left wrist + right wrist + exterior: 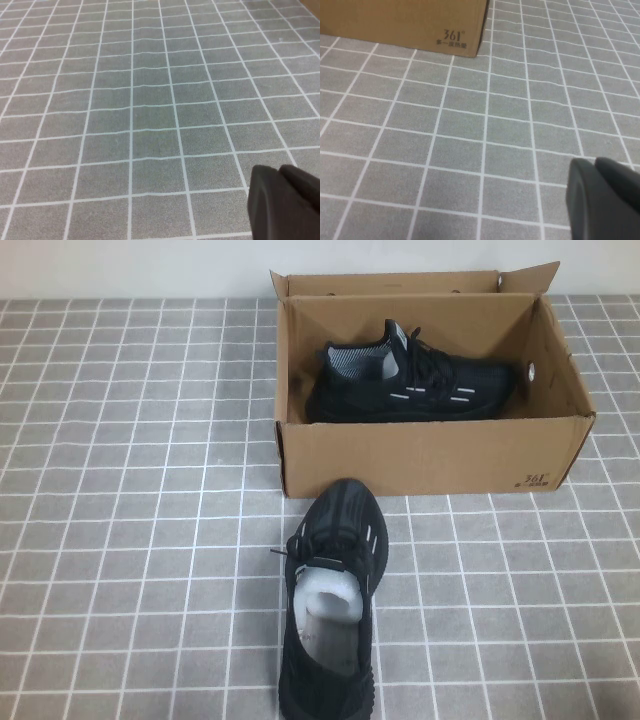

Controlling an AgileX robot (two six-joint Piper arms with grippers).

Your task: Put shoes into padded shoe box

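Note:
Next, the left gripper moves to the standing black sneaker's laces (330, 547), just ahead of its white paper stuffing, and closes on them.
The brown cardboard shoe box (430, 455) stands open at the back of the table. One black sneaker (410, 380) stands on its sole inside it. The other black sneaker (333, 610) stands on the table in front of the box, toe towards it, with white paper stuffing (325, 592) in its opening. Neither arm shows in the high view. My left gripper (279, 172) is shut and empty above bare cloth. My right gripper (596, 165) is shut and empty above the cloth, well in front of the box.
The table is covered by a grey cloth with a white grid (120, 490). The box's rear flaps (400, 282) stand up against the white wall.

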